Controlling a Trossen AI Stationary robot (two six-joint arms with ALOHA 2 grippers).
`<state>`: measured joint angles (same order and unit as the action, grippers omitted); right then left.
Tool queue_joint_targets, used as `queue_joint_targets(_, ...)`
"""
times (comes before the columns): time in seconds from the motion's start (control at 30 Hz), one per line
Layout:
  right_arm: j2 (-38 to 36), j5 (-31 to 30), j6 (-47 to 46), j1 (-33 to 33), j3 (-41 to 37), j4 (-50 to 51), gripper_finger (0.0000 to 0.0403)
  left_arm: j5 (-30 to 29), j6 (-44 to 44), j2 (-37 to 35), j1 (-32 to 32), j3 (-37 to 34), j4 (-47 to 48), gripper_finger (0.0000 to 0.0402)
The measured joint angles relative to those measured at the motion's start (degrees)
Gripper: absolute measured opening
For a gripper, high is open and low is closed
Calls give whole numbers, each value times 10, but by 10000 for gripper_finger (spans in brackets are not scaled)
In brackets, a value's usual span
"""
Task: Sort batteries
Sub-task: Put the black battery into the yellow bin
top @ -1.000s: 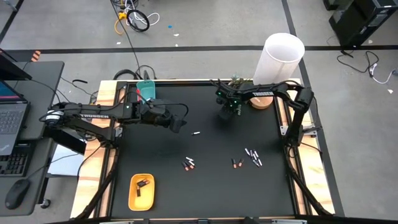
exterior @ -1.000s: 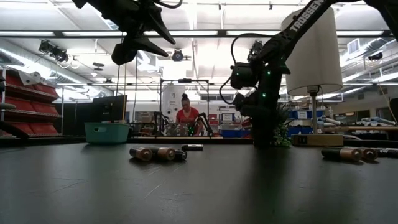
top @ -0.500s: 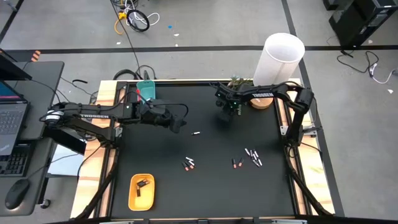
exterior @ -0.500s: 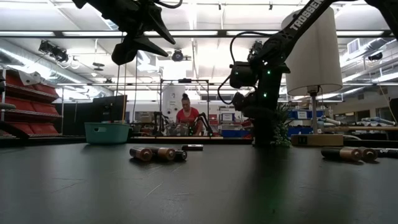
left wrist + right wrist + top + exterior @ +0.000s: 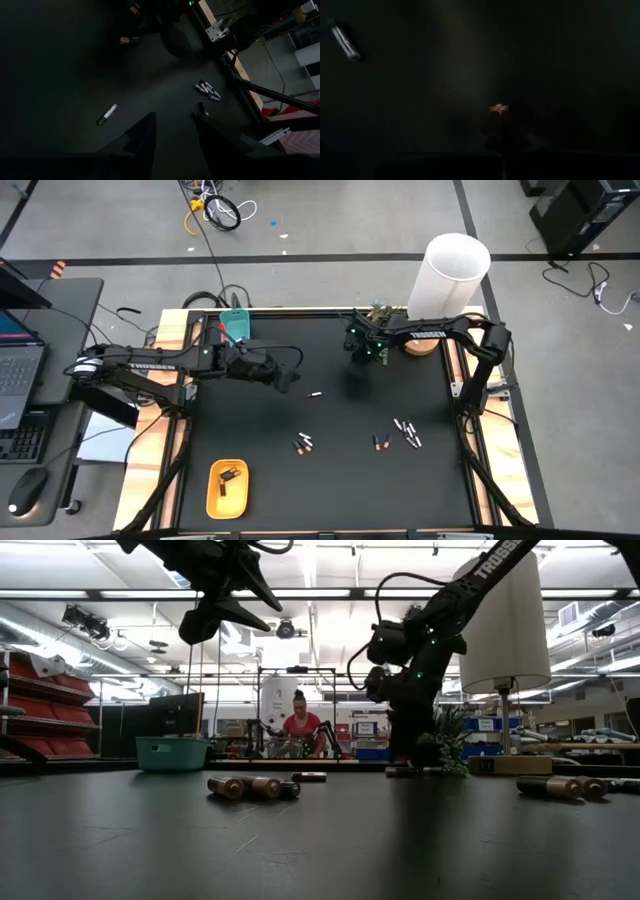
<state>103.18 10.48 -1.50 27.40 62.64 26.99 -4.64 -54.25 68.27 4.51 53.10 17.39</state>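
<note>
Only the orange end of the battery shows past my right gripper's fingers, so next I let go and take it nearer its dark end (image 5: 434, 771) before I meet my left gripper.
Batteries lie on the black table: one pale battery (image 5: 315, 394) mid-table, a pair (image 5: 303, 444) and two small clusters (image 5: 407, 430) nearer the front. My right gripper (image 5: 366, 354) is at the far right, pointing steeply down, shut on a dark battery whose orange end (image 5: 497, 108) shows in its wrist view. My left gripper (image 5: 175, 131) hangs open well above the table's far left part (image 5: 222, 602), nothing between its fingers. My right gripper pinches a dark battery between its two fingers, coming from above and slanting down. Only the battery's orange end (image 5: 497, 108) shows past the fingertips; the fingers hide the rest. In the low view the gripper's lower end (image 5: 404, 764) is just above the table.
A yellow oval tray (image 5: 212, 498) with batteries in it sits at the near left. A teal tray (image 5: 236, 326) stands at the far left edge. A white lamp (image 5: 452, 272) and a small plant (image 5: 380, 311) stand at the far right corner. A person shows in the room behind (image 5: 300, 725).
My right gripper has risen a little from the table and drawn slightly toward the far edge, tipping as it went. The batteries lying on the table have not moved.
</note>
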Motion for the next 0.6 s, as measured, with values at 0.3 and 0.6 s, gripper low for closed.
queue_joint_targets(0.3,-4,1,7,-5,1,0,6,-4,0,0,0,0,0,156)
queue_joint_targets(0.6,-4,-29,30,8,1,-2,122,-4,0,0,0,0,1,156)
